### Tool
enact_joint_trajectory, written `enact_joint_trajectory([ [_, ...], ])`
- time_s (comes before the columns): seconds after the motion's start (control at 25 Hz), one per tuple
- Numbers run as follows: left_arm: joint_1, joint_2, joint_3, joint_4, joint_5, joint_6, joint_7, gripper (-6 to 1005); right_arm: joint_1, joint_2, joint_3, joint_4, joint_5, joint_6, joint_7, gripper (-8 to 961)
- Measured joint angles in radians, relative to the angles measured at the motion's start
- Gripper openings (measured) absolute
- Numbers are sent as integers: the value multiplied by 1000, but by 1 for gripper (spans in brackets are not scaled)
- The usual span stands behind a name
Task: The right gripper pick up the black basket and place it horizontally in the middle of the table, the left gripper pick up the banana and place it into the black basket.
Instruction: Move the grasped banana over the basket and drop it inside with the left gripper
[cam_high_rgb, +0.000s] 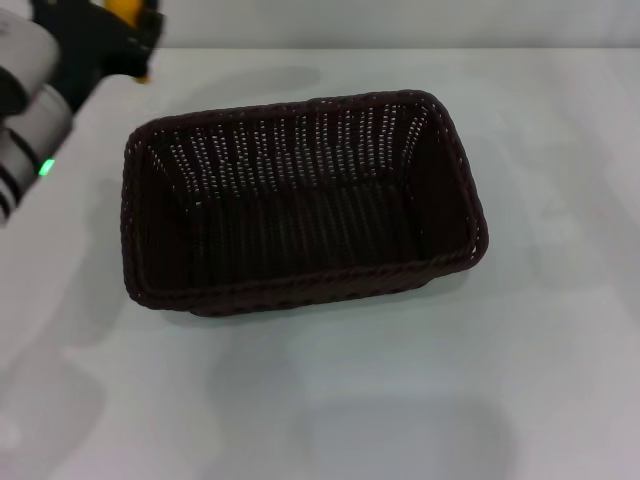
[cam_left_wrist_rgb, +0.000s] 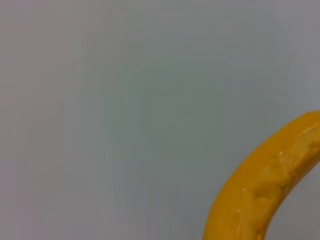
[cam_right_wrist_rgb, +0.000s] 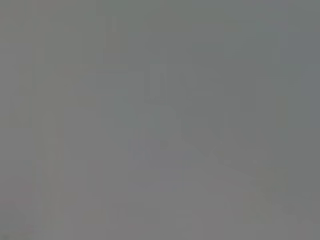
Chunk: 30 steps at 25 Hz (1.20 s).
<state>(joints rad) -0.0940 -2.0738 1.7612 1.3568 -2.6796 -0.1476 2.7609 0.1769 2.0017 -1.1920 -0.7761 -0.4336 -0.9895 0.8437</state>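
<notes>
Next, I release the banana from my left gripper over the middle of the black basket's bottom (cam_high_rgb: 328, 206), inside its woven sides.
The black basket (cam_high_rgb: 300, 200) lies lengthwise across the middle of the white table (cam_high_rgb: 520, 380), open side up and with nothing in it. My left gripper (cam_high_rgb: 120, 45) is at the far left corner of the table, beyond the basket's left end. Its black jaw parts cover most of the banana (cam_high_rgb: 127, 10), of which only yellow bits show above and below them. In the left wrist view the banana (cam_left_wrist_rgb: 265, 185) curves close by over the bare tabletop. The right gripper is out of view, and the right wrist view shows only a plain grey surface.
The grey-silver left arm (cam_high_rgb: 25, 120) with its green light (cam_high_rgb: 45, 167) runs along the table's left edge. The table's far edge (cam_high_rgb: 400, 48) lies just behind the basket.
</notes>
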Motion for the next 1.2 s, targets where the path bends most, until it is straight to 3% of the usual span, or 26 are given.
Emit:
enact_joint_trajectory([
  [0.84,-14,-2,210,-5,-4,-9,-63,476,9,0,-11,0,-5,-4,0,662],
  [1.2,1,-2,243,-1,-5,-6,-113,475,6,0,-15,1,-5,-14,0,662],
])
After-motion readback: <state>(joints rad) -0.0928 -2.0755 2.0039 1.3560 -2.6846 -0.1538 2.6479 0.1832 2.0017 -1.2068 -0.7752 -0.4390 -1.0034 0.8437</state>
